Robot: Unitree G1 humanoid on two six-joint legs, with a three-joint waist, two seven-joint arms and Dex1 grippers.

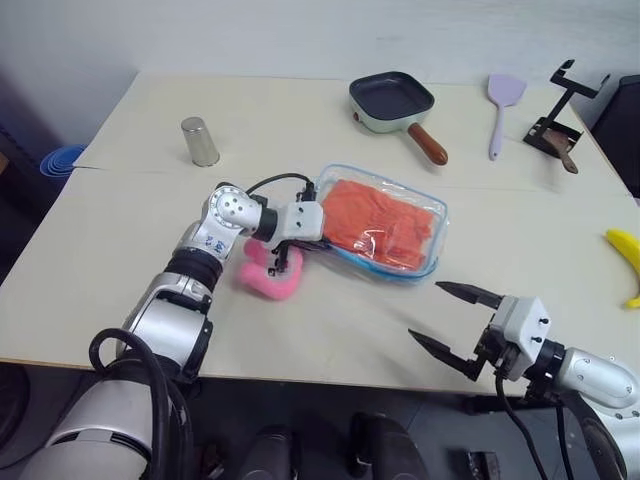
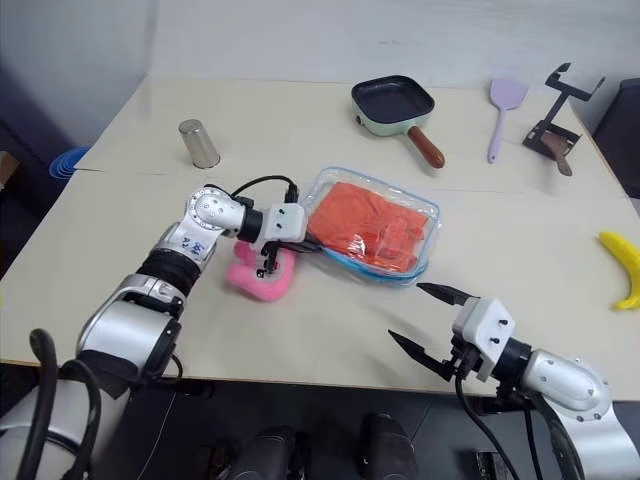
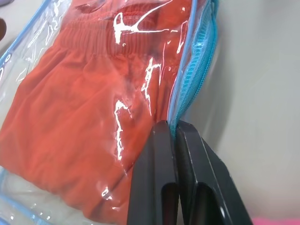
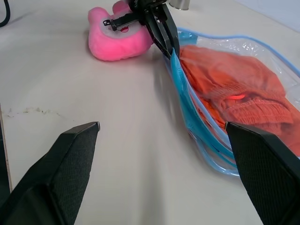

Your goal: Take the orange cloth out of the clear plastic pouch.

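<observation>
I pinch the pouch's blue edge at its corner with my left gripper, so next I take that blue edge nearer its middle (image 1: pixel 374 267) and lift it for my right gripper.
The clear plastic pouch (image 1: pixel 429 209) lies flat near the middle of the table, its light-blue zip edging (image 3: pixel 200 51) running along the near side. The orange cloth (image 1: pixel 382 224) sits folded inside it, seen through the plastic (image 3: pixel 79 117). My left gripper (image 1: pixel 325 243) reaches in from the left and is shut on the pouch's blue edge at its near-left corner; the pinch shows in the right wrist view (image 4: pixel 171 44) and the left wrist view (image 3: pixel 172 126). My right gripper (image 1: pixel 427 311) hovers open over the table's front edge, to the pouch's near right and apart from it.
A pink plush toy (image 1: pixel 270 280) lies right under my left wrist. A metal cup (image 1: pixel 200 141) stands at the back left. A frying pan (image 1: pixel 392 100), a purple spatula (image 1: pixel 503 100) and a black stand (image 1: pixel 558 120) line the back. A banana (image 1: pixel 628 255) lies at the right edge.
</observation>
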